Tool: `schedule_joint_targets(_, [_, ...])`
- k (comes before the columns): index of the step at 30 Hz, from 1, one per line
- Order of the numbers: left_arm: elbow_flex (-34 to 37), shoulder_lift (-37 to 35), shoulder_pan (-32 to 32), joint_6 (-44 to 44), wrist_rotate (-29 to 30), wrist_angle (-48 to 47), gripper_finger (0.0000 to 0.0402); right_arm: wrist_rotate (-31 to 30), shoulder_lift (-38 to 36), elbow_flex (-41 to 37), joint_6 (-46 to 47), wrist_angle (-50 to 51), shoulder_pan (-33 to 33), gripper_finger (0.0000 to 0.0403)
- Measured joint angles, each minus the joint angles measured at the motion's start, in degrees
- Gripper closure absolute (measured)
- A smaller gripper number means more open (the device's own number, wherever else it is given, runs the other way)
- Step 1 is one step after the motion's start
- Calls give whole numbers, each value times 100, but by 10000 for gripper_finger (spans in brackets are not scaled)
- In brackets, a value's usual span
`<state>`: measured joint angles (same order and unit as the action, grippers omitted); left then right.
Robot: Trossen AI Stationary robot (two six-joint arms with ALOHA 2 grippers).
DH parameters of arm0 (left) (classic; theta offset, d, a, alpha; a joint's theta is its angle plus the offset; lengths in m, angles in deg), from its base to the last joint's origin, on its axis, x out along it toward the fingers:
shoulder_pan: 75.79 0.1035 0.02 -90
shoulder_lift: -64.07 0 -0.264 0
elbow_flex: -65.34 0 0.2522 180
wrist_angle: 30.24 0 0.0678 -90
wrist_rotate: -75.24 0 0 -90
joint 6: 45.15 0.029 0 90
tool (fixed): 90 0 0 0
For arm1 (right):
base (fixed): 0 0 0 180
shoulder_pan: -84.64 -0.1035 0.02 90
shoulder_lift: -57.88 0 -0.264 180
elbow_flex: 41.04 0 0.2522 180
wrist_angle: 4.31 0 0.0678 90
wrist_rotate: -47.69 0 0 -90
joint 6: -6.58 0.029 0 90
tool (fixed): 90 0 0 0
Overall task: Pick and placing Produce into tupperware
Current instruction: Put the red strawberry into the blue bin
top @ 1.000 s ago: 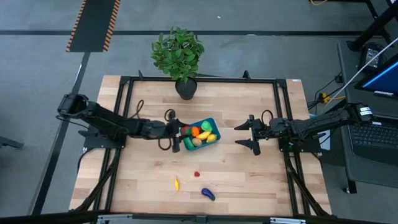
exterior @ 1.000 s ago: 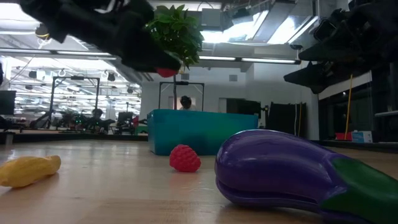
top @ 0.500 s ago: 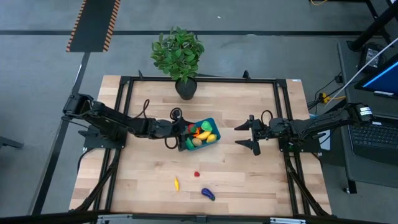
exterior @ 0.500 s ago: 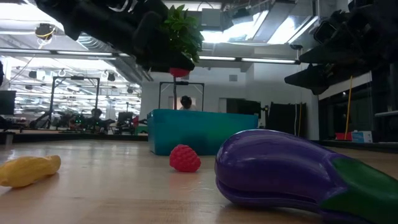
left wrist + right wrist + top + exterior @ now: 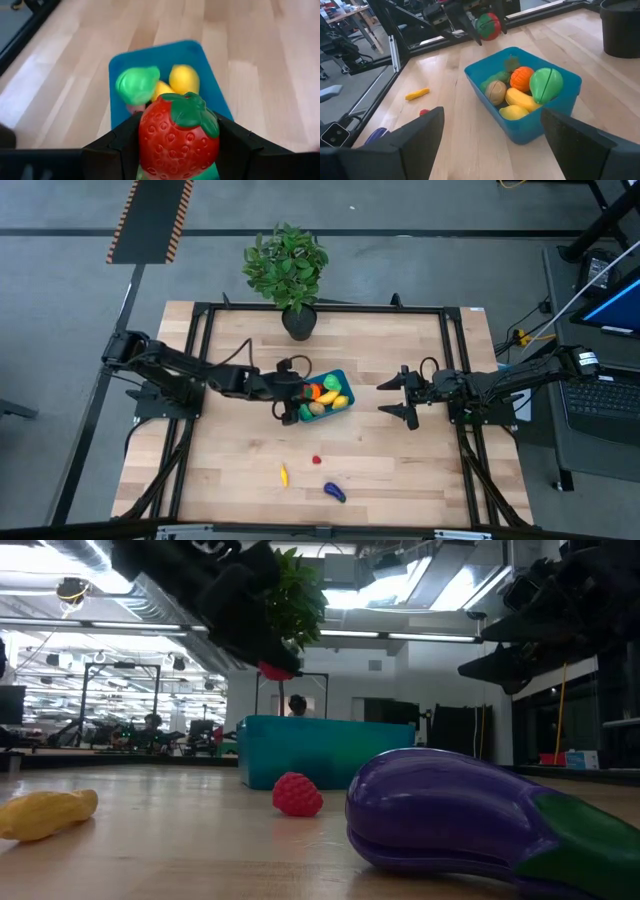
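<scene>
Next, my left gripper lets go of the strawberry in the teal tupperware, on the green piece [image 5: 310, 402] beside the orange piece.
My left gripper [image 5: 297, 391] is shut on a red toy strawberry [image 5: 177, 132] with a green leaf cap. It hovers over the left end of the teal tupperware [image 5: 346, 383]. The tupperware's bottom rests on the table and it holds several toy pieces: orange, green, yellow and tan [image 5: 520, 87]. A yellow piece [image 5: 284, 475], a red berry [image 5: 317, 460] and a purple eggplant [image 5: 334, 492] lie loose on the near part of the table. My right gripper [image 5: 381, 398] is open and waits right of the tupperware, above the table. My left gripper pinches the strawberry by its two sides [image 5: 145, 137] between both fingers. The fingers [image 5: 470, 22] come from the table's left, slanting downward. The strawberry [image 5: 277, 670] is lifted clear, above the tupperware's rim, with its green cap pointing away from the wrist.
A leafy potted plant [image 5: 287, 265] stands at the table's far edge, behind the tupperware. A black frame runs round the tabletop [image 5: 200, 360]. In the low view the eggplant [image 5: 460, 820], berry [image 5: 297, 794] and yellow piece [image 5: 48, 813] lie in front of the tupperware wall [image 5: 320, 750].
My left gripper has moved only slightly, dipping a little and keeping the strawberry at the tupperware's left end. It has stayed shut on the strawberry. The right arm has kept still.
</scene>
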<state>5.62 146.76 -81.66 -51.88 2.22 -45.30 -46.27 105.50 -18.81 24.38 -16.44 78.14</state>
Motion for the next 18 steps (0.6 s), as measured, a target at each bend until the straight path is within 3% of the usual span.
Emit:
schedule_joint_targets(11, [-1105, 578, 175, 272, -347, -1816, 216, 13, 2, 0, 14, 65, -2, 70])
schedule_joint_targets(18, [-1424, 924, 247, 543, -603, -2021, 216, 12, 20, 0, 7, 94, 0, 70])
